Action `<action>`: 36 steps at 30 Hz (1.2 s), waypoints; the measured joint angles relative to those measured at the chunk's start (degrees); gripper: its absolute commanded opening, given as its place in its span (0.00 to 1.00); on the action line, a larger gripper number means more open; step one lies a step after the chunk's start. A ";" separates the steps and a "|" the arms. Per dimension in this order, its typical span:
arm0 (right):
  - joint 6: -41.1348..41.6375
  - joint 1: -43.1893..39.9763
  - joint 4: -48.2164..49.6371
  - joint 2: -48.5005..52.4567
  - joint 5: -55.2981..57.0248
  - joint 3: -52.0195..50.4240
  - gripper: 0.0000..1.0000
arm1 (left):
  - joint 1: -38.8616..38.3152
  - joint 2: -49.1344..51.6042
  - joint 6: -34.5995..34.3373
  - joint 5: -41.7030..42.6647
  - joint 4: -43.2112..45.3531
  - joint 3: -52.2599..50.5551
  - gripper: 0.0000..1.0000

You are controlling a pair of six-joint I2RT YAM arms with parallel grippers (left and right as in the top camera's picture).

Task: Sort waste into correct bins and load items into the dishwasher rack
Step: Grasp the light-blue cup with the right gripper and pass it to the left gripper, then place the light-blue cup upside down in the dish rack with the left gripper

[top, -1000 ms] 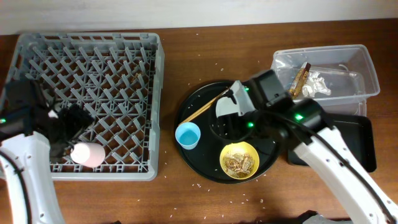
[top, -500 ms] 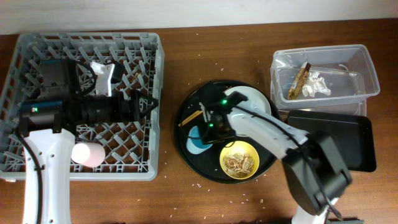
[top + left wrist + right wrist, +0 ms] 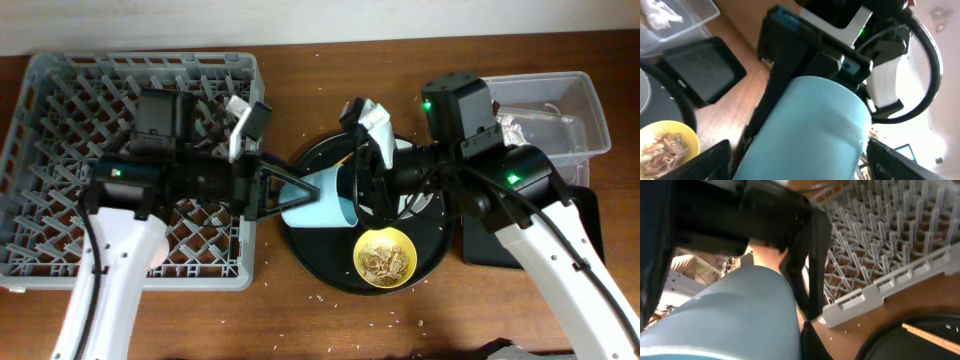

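Note:
The light blue cup is held at its opening by my right gripper, so next my left gripper grabs the cup's base end (image 3: 294,207) to place it opening down in the rack.
The light blue cup (image 3: 318,200) (image 3: 805,130) (image 3: 725,315) hangs on its side above the left rim of the round black tray (image 3: 312,258). My right gripper (image 3: 357,190) is shut on the cup's mouth end, and one black finger (image 3: 812,340) shows against the cup's wall. My left gripper (image 3: 288,194) (image 3: 800,162) reaches over from the dishwasher rack (image 3: 60,100) (image 3: 880,245). Its jaws stand open on either side of the cup's base end, close to the wall. The yellow bowl (image 3: 385,257) (image 3: 665,145) holds brown food scraps.
The clear tub (image 3: 592,110) (image 3: 677,15) at the back right holds white tissue (image 3: 516,126). The shallow black tray (image 3: 592,240) (image 3: 700,67) lies in front of it. A chopstick (image 3: 932,339) rests on the round tray. Rice grains dot the wooden table.
The right gripper has lifted the blue cup off the round tray and turned it sideways. The left arm has swung over from the rack, and its jaws now straddle the cup.

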 measured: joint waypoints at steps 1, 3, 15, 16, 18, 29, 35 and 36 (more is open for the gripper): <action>-0.07 0.00 0.55 0.00 -0.31 0.00 0.04 | -0.31 0.00 0.00 0.33 -0.04 0.00 0.72; -0.35 -0.13 1.86 0.00 -2.45 -0.02 0.04 | -0.02 0.00 0.20 2.51 0.42 0.07 0.76; 5.22 -2.47 8.46 -0.11 -4.52 0.09 0.04 | -0.28 0.00 -0.04 5.73 1.70 0.04 0.62; 5.22 -2.64 8.07 -0.11 -4.81 0.13 0.04 | -0.28 0.00 -0.02 5.99 2.34 0.04 0.59; 5.16 -2.84 7.48 -0.15 -4.94 0.42 0.04 | -0.44 0.00 -0.28 6.12 4.02 -0.07 0.68; 5.35 -2.95 4.04 -0.22 -4.09 0.39 0.04 | -0.57 0.00 -1.92 5.49 9.01 -0.11 0.62; 5.90 -2.95 5.03 -0.22 -6.21 0.39 0.04 | -0.22 0.00 -4.24 7.10 9.57 -0.11 0.69; 5.79 -2.95 5.16 -0.22 -6.21 0.39 0.04 | -0.20 0.00 -4.68 7.06 9.62 -0.11 0.69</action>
